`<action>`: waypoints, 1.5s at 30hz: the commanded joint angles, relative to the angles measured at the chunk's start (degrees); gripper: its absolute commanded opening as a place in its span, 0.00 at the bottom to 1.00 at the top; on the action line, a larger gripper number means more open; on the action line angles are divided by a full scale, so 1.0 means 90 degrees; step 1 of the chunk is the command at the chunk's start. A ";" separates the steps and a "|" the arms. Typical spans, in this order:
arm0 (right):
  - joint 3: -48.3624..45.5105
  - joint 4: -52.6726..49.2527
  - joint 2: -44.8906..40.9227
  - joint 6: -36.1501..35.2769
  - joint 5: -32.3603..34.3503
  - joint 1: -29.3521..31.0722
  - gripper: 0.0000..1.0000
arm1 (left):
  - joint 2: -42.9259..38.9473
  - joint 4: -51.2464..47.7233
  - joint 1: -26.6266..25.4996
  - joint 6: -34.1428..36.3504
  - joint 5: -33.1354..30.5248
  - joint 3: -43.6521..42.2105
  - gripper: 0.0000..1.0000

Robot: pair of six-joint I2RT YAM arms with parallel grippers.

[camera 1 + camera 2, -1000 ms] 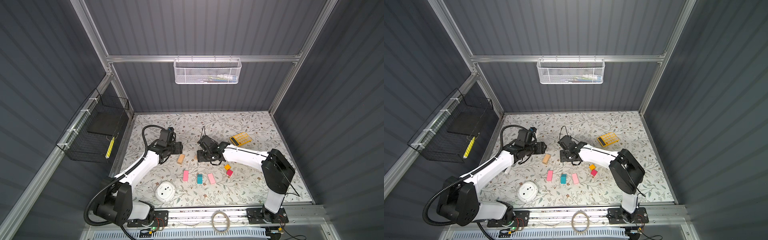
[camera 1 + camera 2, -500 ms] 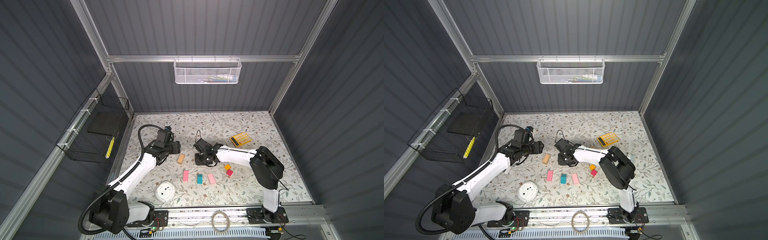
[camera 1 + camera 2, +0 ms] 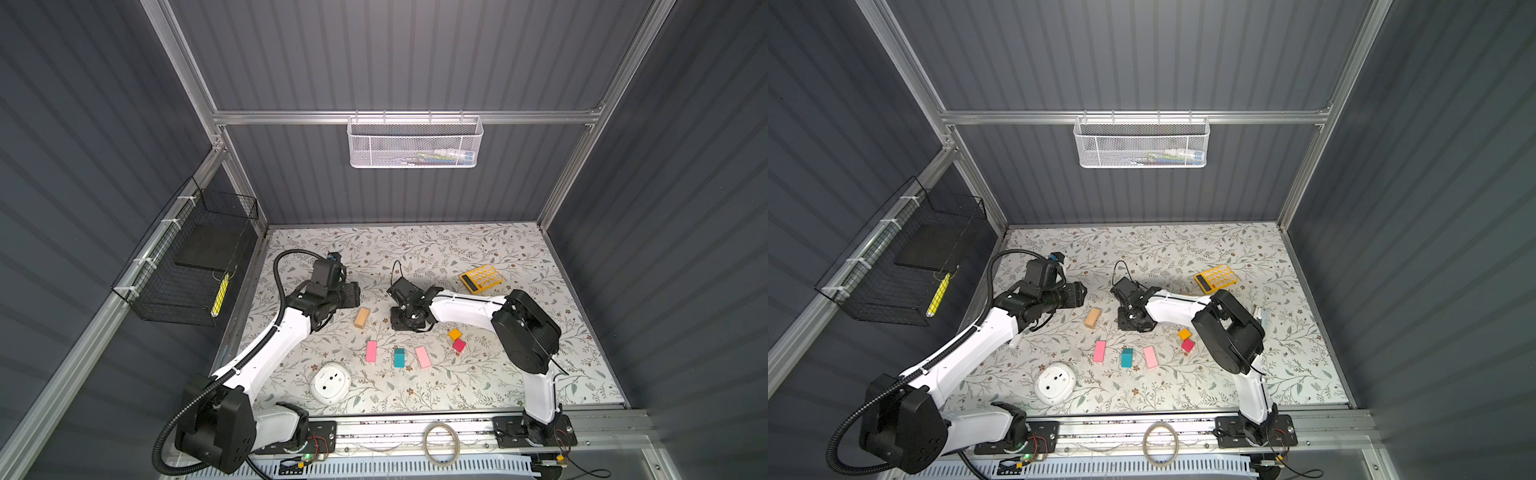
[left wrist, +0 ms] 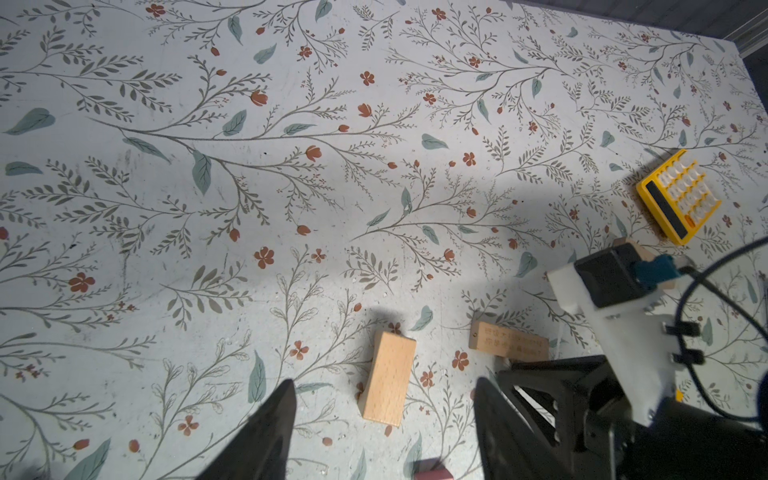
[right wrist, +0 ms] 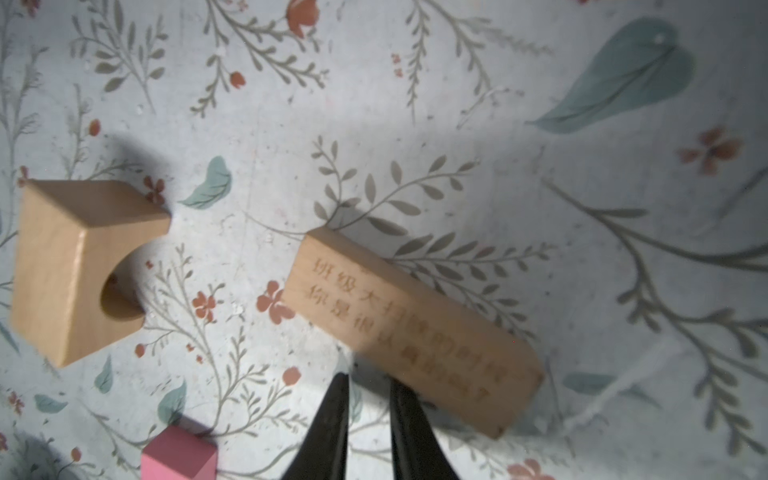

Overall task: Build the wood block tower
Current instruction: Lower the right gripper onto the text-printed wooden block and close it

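I should open my right gripper wide, turn it square and take the bar by its ends (image 5: 301, 268), because the engraved tan bar lies at a slant past that gripper's nearly shut fingertips.
The wood blocks lie loose on the flowered table; no tower stands. A tan block (image 3: 362, 318) (image 4: 388, 378) with a half-round notch (image 5: 75, 266) lies ahead of my left gripper (image 3: 351, 293) (image 4: 383, 382), which hovers open and empty. My right gripper (image 3: 405, 323) (image 5: 369, 380) is low at the table, its jaws nearly together with nothing between them, one finger against an engraved tan bar (image 5: 411, 328) (image 4: 509, 341). Two pink slabs (image 3: 371, 351) (image 3: 422, 356) flank a teal block (image 3: 399, 357). An orange cube (image 3: 455, 333) and a red cube (image 3: 459, 345) sit by the right arm.
A yellow calculator (image 3: 481, 279) (image 4: 679, 201) lies behind the right arm. A white round device (image 3: 330, 382) sits near the front edge. A black wire basket (image 3: 191, 266) hangs on the left wall and a white mesh basket (image 3: 413, 141) on the back wall.
My right gripper's jaws have drawn together and it has shifted a little left and lower, beside the engraved bar. The left gripper has barely moved.
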 commanded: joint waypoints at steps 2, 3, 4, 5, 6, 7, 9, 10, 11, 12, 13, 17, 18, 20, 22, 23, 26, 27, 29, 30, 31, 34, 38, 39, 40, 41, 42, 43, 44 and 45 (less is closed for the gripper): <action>0.0108 0.0104 0.0135 0.0020 0.0000 -0.0157 0.21 | -0.0187 -0.0233 -0.0046 -0.0061 -0.0057 0.0209 0.68; 0.0114 0.0123 0.0138 -0.0001 -0.0001 -0.0177 0.21 | -0.0198 -0.0286 -0.0046 -0.0061 -0.0113 0.0250 0.68; 0.0113 0.0144 0.0156 -0.0009 -0.0001 -0.0192 0.21 | -0.0188 -0.0355 -0.0046 -0.0066 -0.0179 0.0314 0.68; 0.0123 0.0154 0.0164 -0.0023 0.0016 -0.0216 0.21 | -0.0181 -0.0405 -0.0046 -0.0068 -0.0217 0.0376 0.68; 0.0149 0.0164 0.0181 -0.0035 0.0028 -0.0236 0.21 | -0.0170 -0.0464 -0.0046 -0.0076 -0.0248 0.0466 0.68; 0.0170 0.0155 0.0212 -0.0050 0.0022 -0.0259 0.21 | -0.0159 -0.0499 -0.0046 -0.0081 -0.0281 0.0533 0.68; 0.0229 0.0136 0.0272 -0.0074 0.0024 -0.0297 0.21 | -0.0120 -0.0532 -0.0046 -0.0160 -0.0316 0.0645 0.68; 0.0255 0.0121 0.0300 -0.0083 0.0004 -0.0317 0.20 | -0.0096 -0.0531 -0.0046 -0.0179 -0.0296 0.0711 0.68; 0.0289 0.0103 0.0322 -0.0099 -0.0009 -0.0324 0.20 | -0.0063 -0.0536 -0.0046 -0.0203 -0.0288 0.0783 0.68; 0.0304 0.0083 0.0332 -0.0106 -0.0002 -0.0329 0.20 | -0.0028 -0.0536 -0.0046 -0.0234 -0.0305 0.0865 0.68; 0.0318 0.0050 0.0333 -0.0113 0.0017 -0.0329 0.20 | -0.0013 -0.0544 -0.0046 -0.0282 -0.0320 0.0934 0.68; 0.0311 -0.0121 0.0193 -0.0122 0.0032 -0.0315 0.21 | -0.0273 -0.0055 -0.0041 -0.0531 -0.0134 0.0559 0.68; 0.0301 -0.0282 0.0113 -0.0122 0.0059 -0.0302 0.23 | -0.0398 0.0134 -0.0046 -0.0580 -0.0033 0.0350 0.68; 0.0286 -0.0432 -0.0054 -0.0142 0.0174 -0.0267 0.27 | -0.0612 0.0421 -0.0046 -0.0618 0.0124 0.0031 0.68; 0.0290 -0.0608 -0.0250 -0.0187 0.0370 -0.0199 0.33 | -0.0774 0.0438 -0.0046 -0.0612 0.0100 -0.0097 0.68; 0.0323 -0.0717 -0.0330 -0.0209 0.0483 -0.0159 0.38 | -0.0814 0.0390 -0.0046 -0.0592 0.0075 -0.0086 0.68; 0.0495 -0.1031 -0.0490 -0.0284 0.0801 -0.0062 0.53 | -0.0962 0.0266 -0.0046 -0.0484 0.0017 -0.0084 0.68; 0.0555 -0.1131 -0.0506 -0.0314 0.0908 -0.0042 0.59 | -0.0999 0.0246 -0.0046 -0.0458 -0.0012 -0.0102 0.69; 0.0658 -0.1276 -0.0500 -0.0389 0.1127 -0.0036 0.70 | -0.1083 0.0217 -0.0046 -0.0415 -0.0096 -0.0137 0.69; 0.0728 -0.1344 -0.0465 -0.0439 0.1231 -0.0036 0.75 | -0.1110 0.0192 -0.0046 -0.0400 -0.0126 -0.0147 0.69; 0.0799 -0.1422 -0.0416 -0.0503 0.1291 -0.0037 0.79 | -0.1127 0.0169 -0.0046 -0.0392 -0.0149 -0.0152 0.69; 0.1070 -0.1582 -0.0192 -0.0715 0.1366 -0.0036 0.90 | -0.1169 0.0092 -0.0045 -0.0345 -0.0207 -0.0161 0.70; 0.1357 -0.1630 0.0091 -0.0899 0.1401 -0.0065 0.95 | -0.1190 0.0031 -0.0042 -0.0306 -0.0287 -0.0177 0.70; 0.1400 -0.1618 0.0134 -0.0917 0.1394 -0.0082 0.95 | -0.1199 0.0020 -0.0046 -0.0298 -0.0303 -0.0177 0.70; 0.1419 -0.1589 0.0160 -0.0931 0.1370 -0.0092 0.96 | -0.1202 0.0023 -0.0046 -0.0287 -0.0317 -0.0182 0.70; 0.1432 -0.1545 0.0181 -0.0938 0.1324 -0.0109 0.96 | -0.1195 0.0025 -0.0046 -0.0280 -0.0326 -0.0187 0.70; 0.1428 -0.1501 0.0196 -0.0951 0.1297 -0.0123 0.96 | -0.1202 0.0020 -0.0046 -0.0283 -0.0329 -0.0187 0.70; 0.1440 -0.1476 0.0210 -0.0945 0.1288 -0.0133 0.96 | -0.1193 0.0019 -0.0046 -0.0269 -0.0345 -0.0185 0.70; 0.1449 -0.1457 0.0237 -0.0952 0.1278 -0.0141 0.96 | -0.1174 0.0020 -0.0046 -0.0266 -0.0348 -0.0187 0.70; 0.1470 -0.1444 0.0276 -0.0960 0.1276 -0.0152 0.96 | -0.1160 0.0020 -0.0046 -0.0269 -0.0353 -0.0187 0.70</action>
